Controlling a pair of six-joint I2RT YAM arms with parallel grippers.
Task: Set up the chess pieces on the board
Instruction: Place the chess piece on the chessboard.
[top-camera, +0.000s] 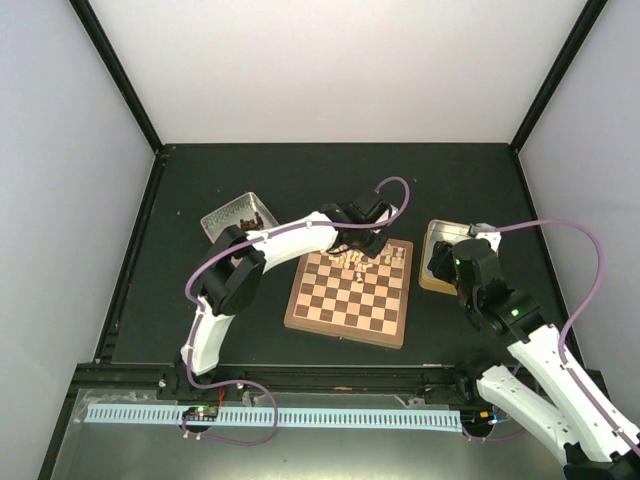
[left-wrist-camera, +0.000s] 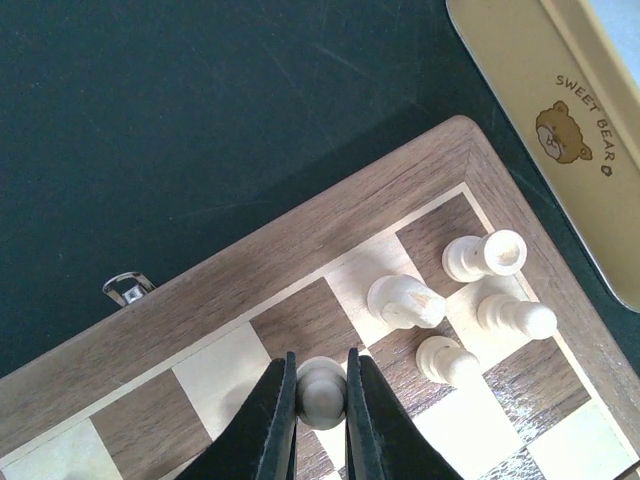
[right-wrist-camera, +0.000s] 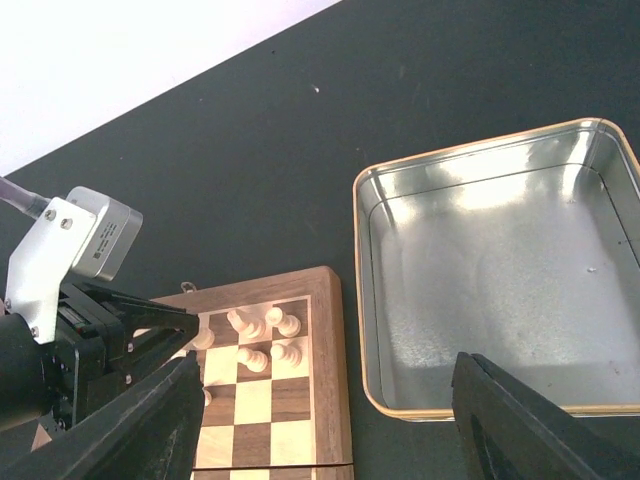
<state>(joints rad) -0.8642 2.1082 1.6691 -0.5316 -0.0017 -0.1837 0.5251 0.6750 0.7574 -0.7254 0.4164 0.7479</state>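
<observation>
The robot's left gripper should set the cream chess piece down on the board's dark far-edge square (top-camera: 374, 247) (left-wrist-camera: 308, 326) beside the corner pieces.
The board (top-camera: 330, 312) lies mid-table, with cream chess pieces (top-camera: 372, 262) clustered along its far edge. My left gripper (top-camera: 362, 246) hangs over that far edge. In the left wrist view the gripper (left-wrist-camera: 321, 378) is shut on a cream chess piece (left-wrist-camera: 322, 392) just above the squares near the board's rim (left-wrist-camera: 150, 340). Several chess pieces (left-wrist-camera: 405, 301) stand in the corner to its right. My right gripper (top-camera: 441, 264) is open and empty over the right tin. In the right wrist view it (right-wrist-camera: 325, 432) spans the board's corner (right-wrist-camera: 330, 400) and the tin.
An empty silver tin (right-wrist-camera: 500, 280) with a gold rim lies right of the board; its "Sweet Bear" side shows in the left wrist view (left-wrist-camera: 560, 120). A second tin (top-camera: 232, 213) with dark pieces sits at the back left. A metal clasp (left-wrist-camera: 126, 288) sticks out from the board's far edge.
</observation>
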